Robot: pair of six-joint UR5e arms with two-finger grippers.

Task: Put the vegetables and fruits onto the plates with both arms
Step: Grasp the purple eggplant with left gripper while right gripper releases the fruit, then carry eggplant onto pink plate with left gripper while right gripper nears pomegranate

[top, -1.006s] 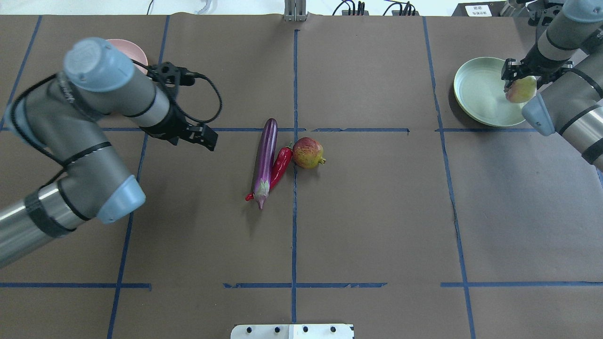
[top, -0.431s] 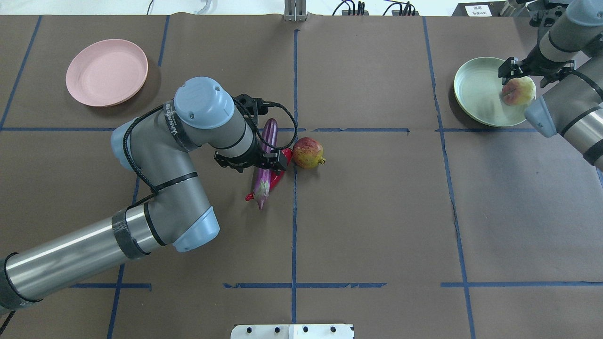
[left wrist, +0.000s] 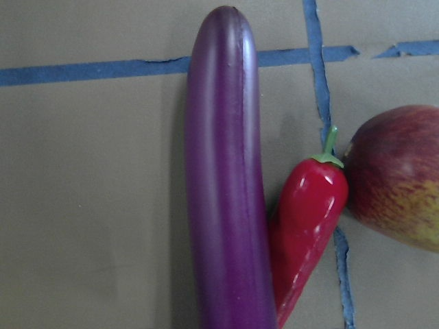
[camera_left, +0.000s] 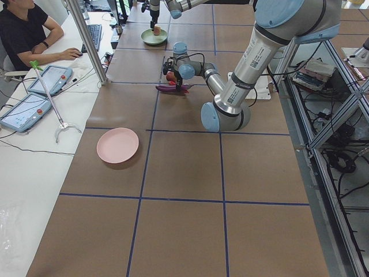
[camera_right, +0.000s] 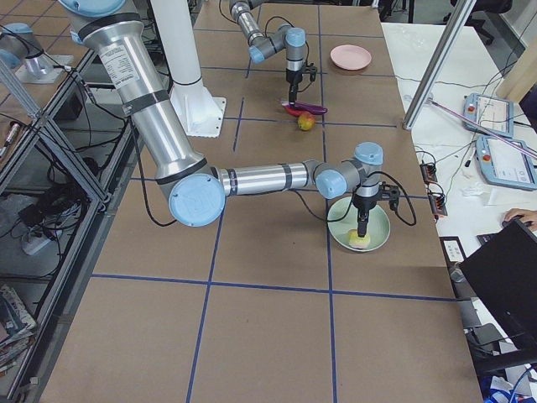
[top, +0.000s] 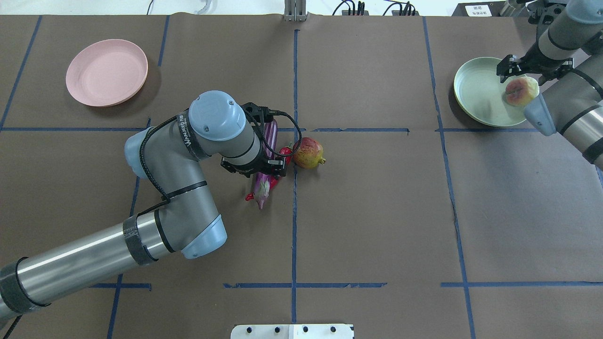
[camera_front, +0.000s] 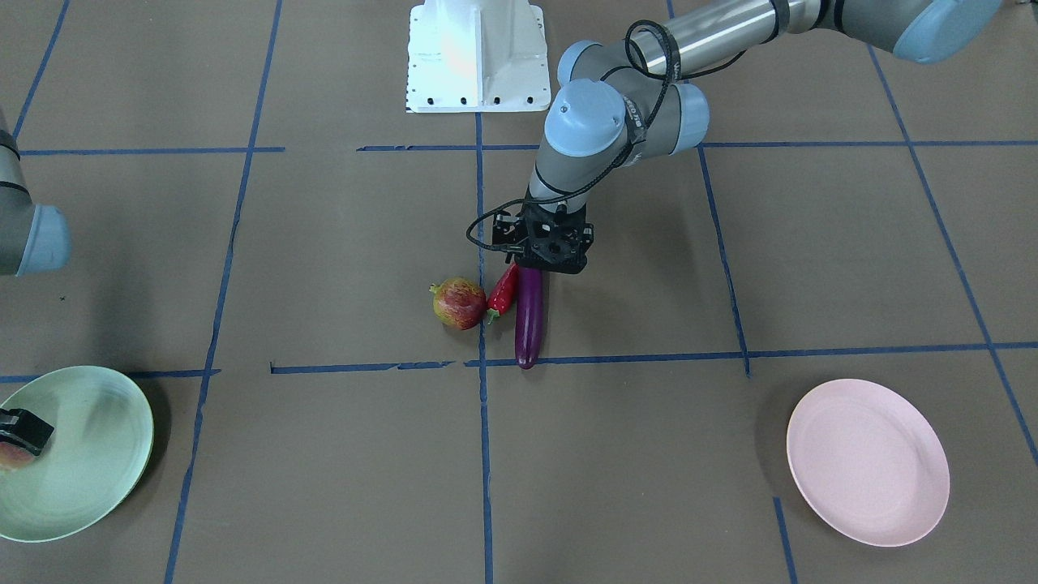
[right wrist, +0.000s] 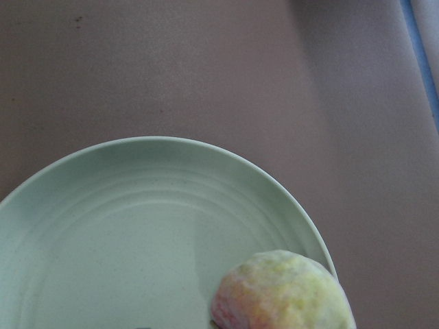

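Observation:
Next, my left gripper lets go of the purple eggplant lengthwise across the bare pink plate [camera_front: 908, 457].
The purple eggplant [top: 271, 134] lies at mid-table with the red chili [top: 285, 151] against its side. The mottled red-yellow fruit [top: 308, 152] is just beyond the chili. My left gripper [top: 267, 171] hangs low over the eggplant's cap half, open; the left wrist view shows the eggplant [left wrist: 223, 171], chili [left wrist: 309, 212] and fruit [left wrist: 398, 178] close below. The pink plate [top: 107, 72] is bare. The pale green-yellow fruit [top: 521, 91] rests in the mint plate [top: 476, 92] near its rim. My right gripper [top: 512, 71] is open just above it.
The white base [camera_front: 474, 57] stands at the robot's edge of the table. My left arm's elbow [top: 198, 235] reaches over the near left table. Blue tape lines cross the brown cover. An operator [camera_left: 26, 32] sits at a side desk.
My left arm swung from beside the pink plate to mid-table and came down over the eggplant. My right gripper let go of the pale fruit in the mint plate and drew back slightly.

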